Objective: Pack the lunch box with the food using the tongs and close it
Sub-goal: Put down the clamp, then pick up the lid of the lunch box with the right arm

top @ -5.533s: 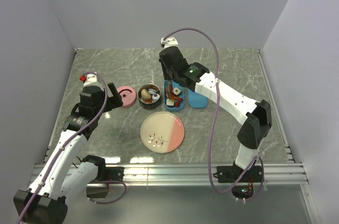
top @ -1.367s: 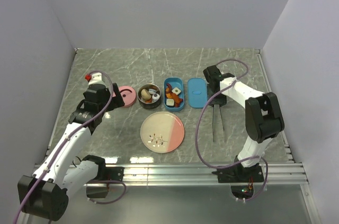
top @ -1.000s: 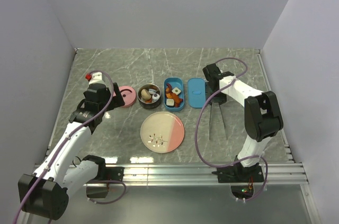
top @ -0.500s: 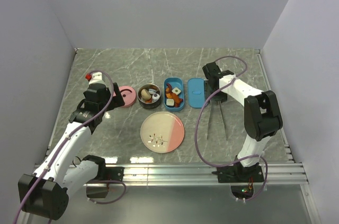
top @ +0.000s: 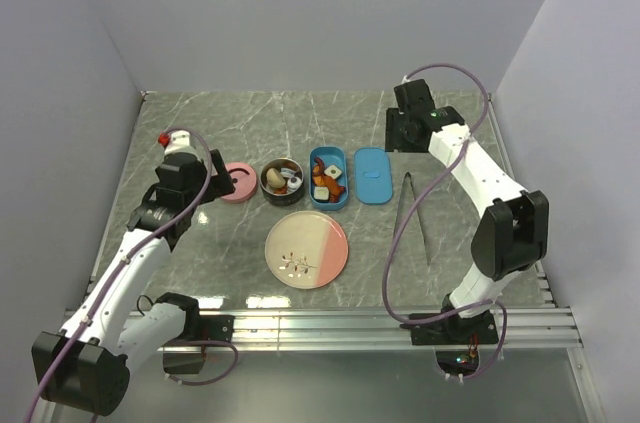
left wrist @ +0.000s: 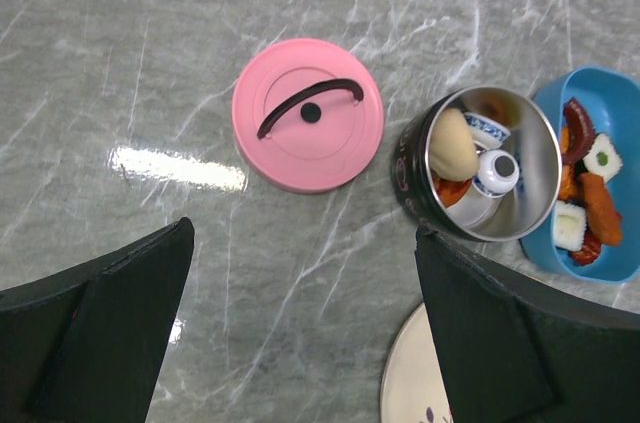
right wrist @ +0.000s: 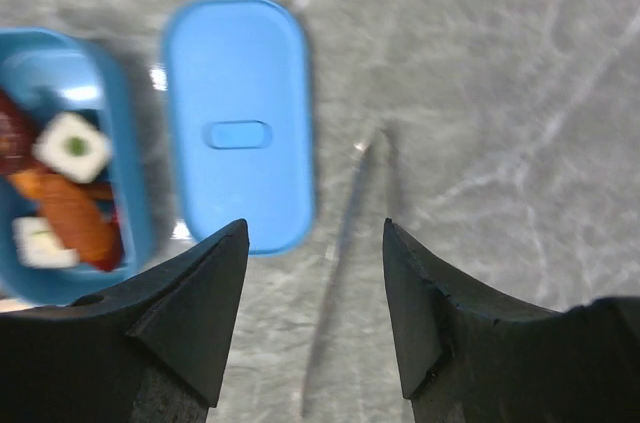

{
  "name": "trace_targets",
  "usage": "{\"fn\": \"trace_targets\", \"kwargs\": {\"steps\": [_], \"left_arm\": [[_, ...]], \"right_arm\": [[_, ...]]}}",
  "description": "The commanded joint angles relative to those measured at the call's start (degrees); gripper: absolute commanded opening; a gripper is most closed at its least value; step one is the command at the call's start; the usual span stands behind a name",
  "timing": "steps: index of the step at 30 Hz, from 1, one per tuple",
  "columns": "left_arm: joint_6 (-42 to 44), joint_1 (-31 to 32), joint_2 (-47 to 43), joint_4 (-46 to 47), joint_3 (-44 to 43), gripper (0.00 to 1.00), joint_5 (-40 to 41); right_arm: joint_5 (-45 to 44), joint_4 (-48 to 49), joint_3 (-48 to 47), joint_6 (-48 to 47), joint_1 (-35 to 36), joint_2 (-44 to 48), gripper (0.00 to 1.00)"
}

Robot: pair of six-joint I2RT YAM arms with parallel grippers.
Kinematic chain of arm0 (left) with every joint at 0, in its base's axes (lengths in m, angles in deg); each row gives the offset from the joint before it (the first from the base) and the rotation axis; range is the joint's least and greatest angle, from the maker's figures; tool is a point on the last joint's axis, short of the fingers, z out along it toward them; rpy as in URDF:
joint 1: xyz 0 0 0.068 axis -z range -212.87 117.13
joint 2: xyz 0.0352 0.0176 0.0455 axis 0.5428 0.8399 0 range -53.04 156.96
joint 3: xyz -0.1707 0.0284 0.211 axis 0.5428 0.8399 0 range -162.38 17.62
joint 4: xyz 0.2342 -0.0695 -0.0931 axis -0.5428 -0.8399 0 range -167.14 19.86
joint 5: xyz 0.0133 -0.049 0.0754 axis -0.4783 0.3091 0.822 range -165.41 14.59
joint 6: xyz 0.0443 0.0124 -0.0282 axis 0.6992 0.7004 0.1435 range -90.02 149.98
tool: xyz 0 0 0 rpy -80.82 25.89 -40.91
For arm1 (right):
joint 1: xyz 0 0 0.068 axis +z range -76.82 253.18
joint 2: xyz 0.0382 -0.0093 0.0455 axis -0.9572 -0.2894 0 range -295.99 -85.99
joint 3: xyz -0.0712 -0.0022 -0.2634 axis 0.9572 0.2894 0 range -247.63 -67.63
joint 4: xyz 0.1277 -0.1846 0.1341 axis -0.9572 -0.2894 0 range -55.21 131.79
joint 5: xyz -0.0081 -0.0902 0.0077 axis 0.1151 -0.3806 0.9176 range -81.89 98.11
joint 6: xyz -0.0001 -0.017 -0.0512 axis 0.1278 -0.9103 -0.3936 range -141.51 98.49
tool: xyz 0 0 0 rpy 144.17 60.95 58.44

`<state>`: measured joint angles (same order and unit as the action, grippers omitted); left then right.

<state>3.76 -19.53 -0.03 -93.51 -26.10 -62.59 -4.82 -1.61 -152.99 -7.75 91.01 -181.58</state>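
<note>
My right gripper is to move next to the blue lid's long edge [top: 392, 180] [right wrist: 311, 163] beside the silver tongs. It should then close near the middle of that edge.
The silver tongs [top: 416, 218] lie flat on the marble to the right of the blue lid [top: 373, 175], also blurred in the right wrist view as tongs [right wrist: 348, 243]. My right gripper [top: 398, 135] hangs open above and behind them with nothing in it, and in its own view the right gripper [right wrist: 315, 228] looks down on the lid [right wrist: 238, 123]. The blue lunch box [top: 329, 178] holds food [left wrist: 600, 203]: sushi squares, shrimp, sausages. A round tin [left wrist: 490, 163] holds a beige bun [left wrist: 452, 143] and other pieces. My left gripper [left wrist: 303, 233] is open above bare table.
A pink round lid [top: 238, 182] with a black handle lies left of the tin [top: 283, 181]. A pink-and-white plate [top: 307, 249] sits in front of the tin and the lunch box. Grey walls stand at the back and both sides.
My right gripper has let go of the tongs, which now rest on the table, and has since risen clear of them. The left arm has hardly moved.
</note>
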Motion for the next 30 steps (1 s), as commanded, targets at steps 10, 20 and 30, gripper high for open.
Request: {"fn": "trace_targets", "kwargs": {"steps": [10, 20, 30], "left_arm": [[0.9, -0.16, -0.02, 1.41, -4.61, 0.99, -2.1], [1.78, -0.16, 1.48, 1.23, -6.28, 0.99, -1.92], [1.61, -0.77, 2.18, 1.58, -6.28, 0.99, -2.53]], "right_arm": [[7.04, 3.4, -0.6, 2.59, 1.07, -7.94, 0.58], [7.3, 5.78, 0.02, 1.01, 0.98, -15.5, 0.55], [7.3, 5.61, 0.9, 0.48, 0.02, -18.14, 0.46]]}}
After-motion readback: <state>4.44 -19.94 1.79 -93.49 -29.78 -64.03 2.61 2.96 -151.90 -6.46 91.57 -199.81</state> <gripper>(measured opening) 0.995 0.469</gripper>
